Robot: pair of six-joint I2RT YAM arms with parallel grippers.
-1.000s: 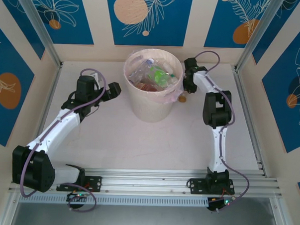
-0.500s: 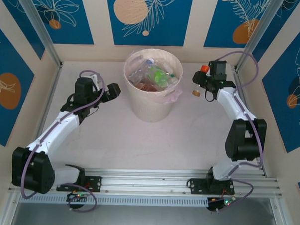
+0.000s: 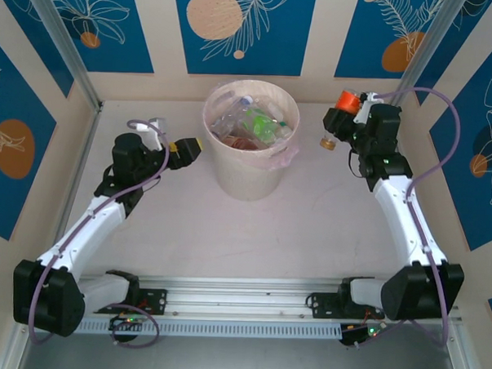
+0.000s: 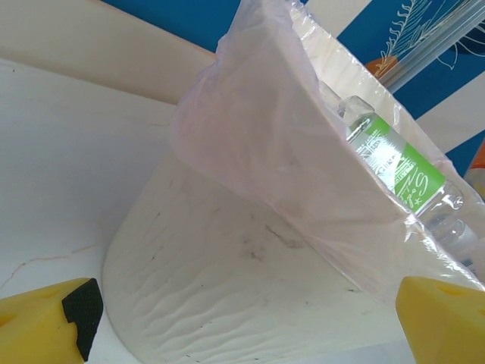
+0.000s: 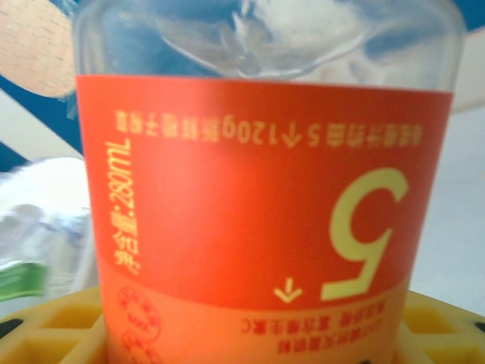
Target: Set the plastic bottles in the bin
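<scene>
The bottle with the orange-red label, now held beside the bin, will go down from my right gripper on the clear bottles [image 3: 227,126] next to the green label.
The bin [image 3: 249,144] stands at the table's middle back, a clear liner over its rim. Several plastic bottles [image 3: 253,123] lie inside, one with a green label [image 4: 394,163]. Right of the bin my right gripper [image 3: 340,115] is shut on a clear bottle with an orange-red label [image 3: 345,101]. In the right wrist view that bottle [image 5: 258,189] stands between the yellow fingers [image 5: 53,326]. A small brownish cap end [image 3: 327,142] shows just below the gripper. My left gripper [image 3: 190,149] is open beside the bin's left wall [image 4: 250,258], its yellow fingertips [image 4: 38,322] wide apart and holding nothing.
The liner [image 4: 258,129] hangs loose over the bin's rim and down its right side [image 3: 286,158]. Patterned walls and metal posts [image 3: 68,46] close in the table at the back and sides. A rail [image 3: 241,295] with both arm bases runs along the near edge.
My right arm has swung from the bin's right rim out to the right, carrying the orange-labelled bottle up with it. The left gripper has stayed open beside the bin, shifting slightly.
</scene>
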